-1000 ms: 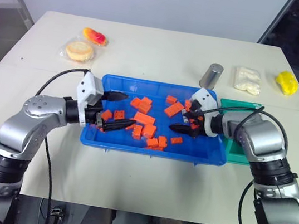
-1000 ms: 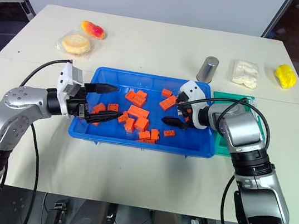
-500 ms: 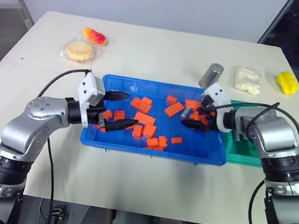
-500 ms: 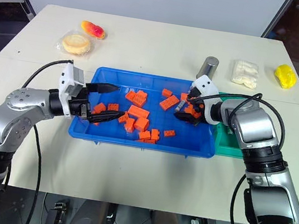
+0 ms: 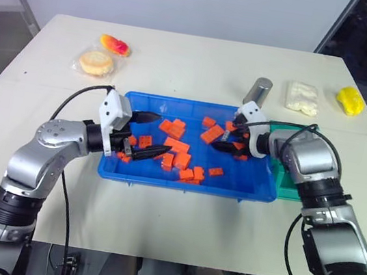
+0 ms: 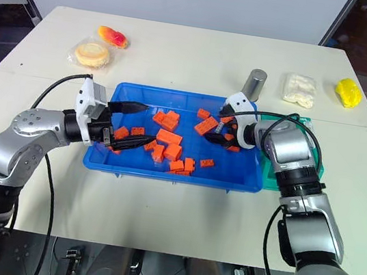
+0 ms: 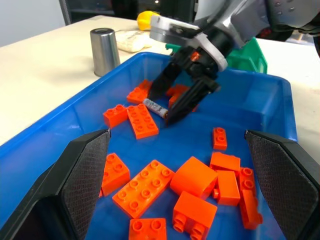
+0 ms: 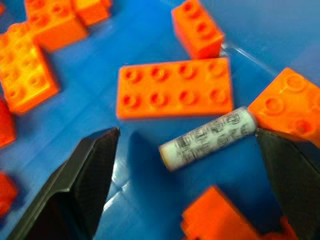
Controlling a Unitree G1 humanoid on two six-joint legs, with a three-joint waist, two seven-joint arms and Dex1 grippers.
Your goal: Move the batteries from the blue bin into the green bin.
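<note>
Next, my right gripper will shove the battery [image 8: 212,148] round ahead of its fingertips before lifting it out, because the battery points from finger to finger beside the flat orange block.
The blue bin [image 5: 118,169] lies mid-table, strewn with orange blocks [image 5: 176,147]. One battery [image 8: 207,138], a small silver-grey cylinder with print, rests on the bin floor beside a flat orange block [image 8: 175,87]. My right gripper [image 8: 186,132] is open, its two fingers straddling that battery [image 7: 155,107] without touching it. It hangs low over the bin's far right part [image 5: 228,139]. My left gripper [image 5: 155,134] stands open and level over the bin's left part, holding nothing. The green bin [image 5: 291,189] sits against the blue bin's right side, partly hidden by my right arm.
A grey metal can [image 5: 258,92] stands just behind the blue bin's far right corner. A white packet [image 5: 303,97] and a yellow object [image 5: 350,100] lie at the back right. A wrapped bun [image 5: 96,62] and a red-yellow toy fruit [image 5: 115,45] lie at the back left.
My right gripper has moved a little towards the bin's far side and now straddles the battery. The left gripper has stayed put.
</note>
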